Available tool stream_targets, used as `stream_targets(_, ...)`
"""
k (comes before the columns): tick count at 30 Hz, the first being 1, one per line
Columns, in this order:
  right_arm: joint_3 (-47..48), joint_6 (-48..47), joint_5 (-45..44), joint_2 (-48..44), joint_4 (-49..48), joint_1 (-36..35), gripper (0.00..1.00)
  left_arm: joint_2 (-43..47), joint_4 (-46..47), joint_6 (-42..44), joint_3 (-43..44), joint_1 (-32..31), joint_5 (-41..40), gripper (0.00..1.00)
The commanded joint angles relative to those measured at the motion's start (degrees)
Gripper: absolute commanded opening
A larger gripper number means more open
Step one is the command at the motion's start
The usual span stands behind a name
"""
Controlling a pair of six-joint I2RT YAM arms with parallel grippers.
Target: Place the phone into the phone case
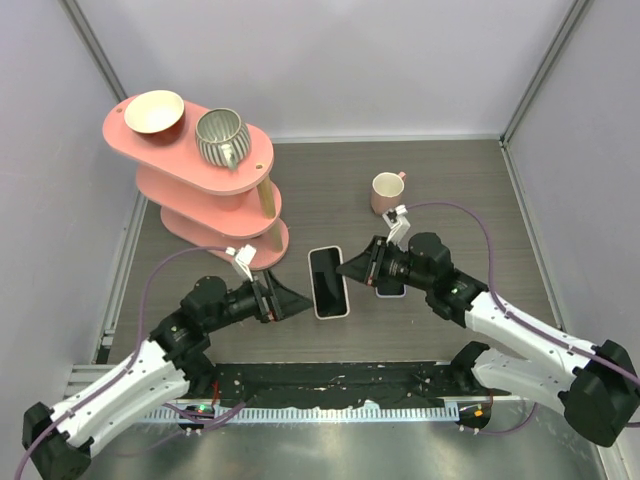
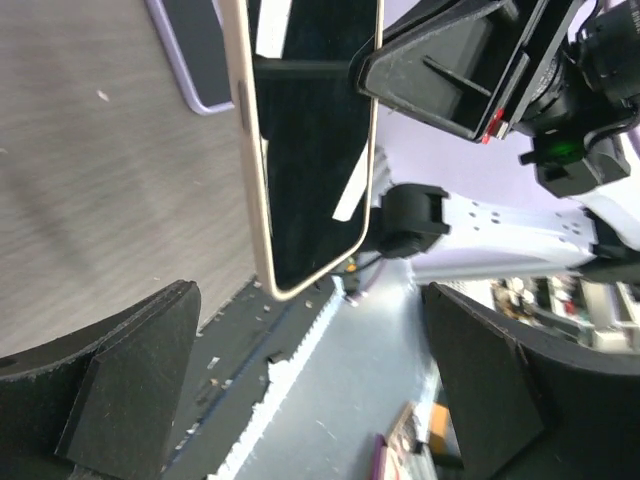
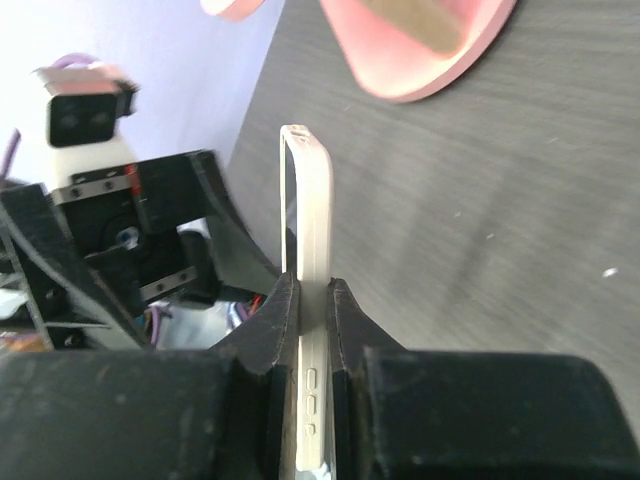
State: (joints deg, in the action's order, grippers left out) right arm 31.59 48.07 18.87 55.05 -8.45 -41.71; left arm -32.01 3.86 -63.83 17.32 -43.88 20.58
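Note:
The phone, now at the table's middle, will be let go by my right gripper flat on the table (image 1: 346, 290), beside the lavender phone case.
The phone (image 1: 327, 282) is a cream-edged slab with a glossy black face, held up in the air above the table's middle. My right gripper (image 1: 347, 268) is shut on its right long edge. The right wrist view shows both fingers (image 3: 283, 310) pinching the phone (image 3: 308, 200) across its thickness, above its side buttons. It is lifted off the table. A second phone with a lavender edge (image 1: 390, 291) lies under my right wrist, mostly hidden, and shows in the left wrist view (image 2: 195, 50). My left gripper (image 1: 300, 302) is open and empty just left of the phone (image 2: 310, 150), not touching it.
A pink tiered stand (image 1: 200, 160) at the back left carries a cream bowl (image 1: 155, 110) and a ribbed cup (image 1: 220, 138). A pink mug (image 1: 388, 190) stands behind my right gripper. A black mat (image 1: 330, 385) runs along the near edge.

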Motion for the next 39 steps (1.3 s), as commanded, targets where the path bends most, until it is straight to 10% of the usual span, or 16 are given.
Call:
stream_targets(1,5.14,-4.74,-2.61,0.85,2.12,3.04,0.01,5.90,-19.39,9.42,7.36,0.02,-12.64,1.00)
stream_targets(23,3.74,-7.38,-11.40,27.04,-1.75,7.61,0.03,24.36,-35.50,17.34,13.44,0.02,-26.99,1.00)
stream_targets(36,8.39,-12.82,-14.22,16.34,14.23,8.40,0.80,21.99,-38.66,20.68,19.41,0.02,-29.98,1.00)
stream_targets(39,11.55,-15.81,-13.34,10.55,20.65,8.40,0.85,22.43,-38.75,21.12,20.38,0.02,-30.68,1.00)
